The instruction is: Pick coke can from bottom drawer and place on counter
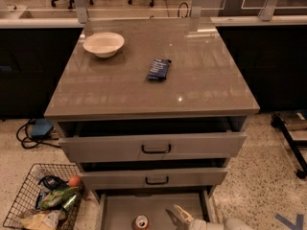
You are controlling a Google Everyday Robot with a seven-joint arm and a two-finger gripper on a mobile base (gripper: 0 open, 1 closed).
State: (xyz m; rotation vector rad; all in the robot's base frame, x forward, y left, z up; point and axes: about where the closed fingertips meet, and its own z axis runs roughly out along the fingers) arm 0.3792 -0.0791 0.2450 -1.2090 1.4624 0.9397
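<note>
I will next move my gripper over to the coke can's upper end (141,221), around the silver top, and then close my fingers there.
The coke can (140,222) stands upright on the floor of the open bottom drawer (120,209), silver top and pull tab facing up, at the lower edge of the camera view. My gripper (174,212) is low at the bottom of the view, inside the drawer just to the right of the can, not touching it. Its fingers are spread and hold nothing. The counter (201,75) is the glossy grey-brown top of the cabinet above.
On the counter sit a white bowl (103,44) at the back left and a dark blue snack packet (158,69) near the middle. The two upper drawers (153,147) stand slightly open. A wire basket (33,202) of items stands on the floor at left.
</note>
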